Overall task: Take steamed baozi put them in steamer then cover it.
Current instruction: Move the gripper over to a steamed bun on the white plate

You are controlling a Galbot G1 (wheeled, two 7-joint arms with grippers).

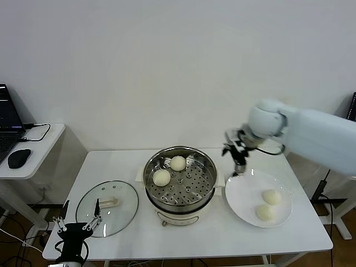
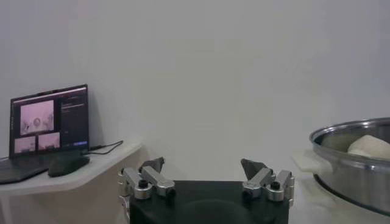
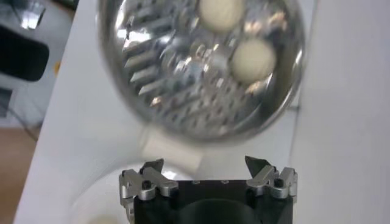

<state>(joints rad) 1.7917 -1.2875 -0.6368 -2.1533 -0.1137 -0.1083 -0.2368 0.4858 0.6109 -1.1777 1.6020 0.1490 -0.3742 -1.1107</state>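
The sides of the baozi [image 1: 266,212] [image 3: 103,220] on the white plate that lies nearer the table's front edge will be gripped by my right gripper as it closes around them.
The shiny steamer [image 1: 181,181] stands mid-table on its cream pot base, with two baozi inside, one [image 1: 178,163] toward the back and one [image 1: 162,177] at the left. Two more baozi [image 1: 271,196] [image 1: 265,212] lie on the white plate [image 1: 245,194] to the right. The glass cover [image 1: 107,208] lies flat on the table left of the steamer. My right gripper [image 1: 237,157] is open and empty, above the plate's far left edge beside the steamer. In the right wrist view [image 3: 204,165] it looks at the steamer [image 3: 183,91]. My left gripper [image 1: 78,219] is open, parked at the table's front left.
A side desk at far left holds a laptop [image 1: 6,125] and a mouse [image 1: 19,157]. The left wrist view shows the laptop [image 2: 49,125], the wall and the steamer's rim [image 2: 353,155].
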